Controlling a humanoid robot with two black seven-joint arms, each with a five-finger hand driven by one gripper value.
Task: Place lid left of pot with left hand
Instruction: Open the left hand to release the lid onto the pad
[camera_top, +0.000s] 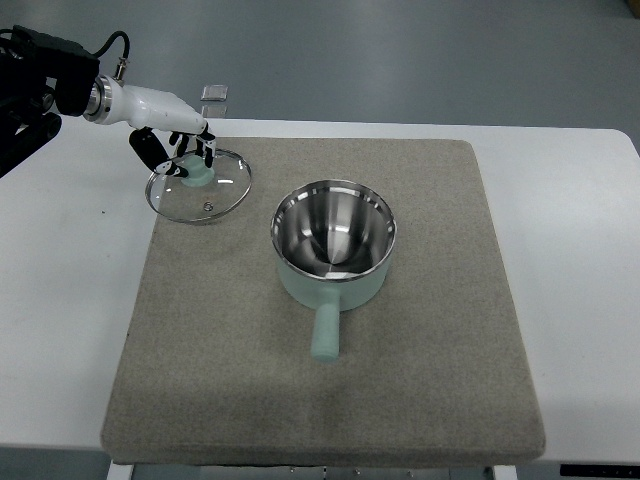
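My left gripper will release the glass lid on the grey felt mat's far corner (223, 188), next to the mint-green pot.
A mint-green pot (333, 250) with a steel inside stands uncovered near the middle of the grey felt mat (420, 390), its handle pointing toward the near edge. The glass lid (200, 188) with a steel rim and a mint knob is at the mat's far left corner, tilted, its rim overhanging the mat's edge. My left hand (185, 150) comes in from the upper left and its fingers are curled on the lid's knob. I cannot tell whether the lid touches the mat. The right arm does not show.
The mat lies on a white table (580, 250). A small grey block (214, 94) shows just beyond the table's far edge, close behind my left hand. Grey floor lies beyond the table's far edge.
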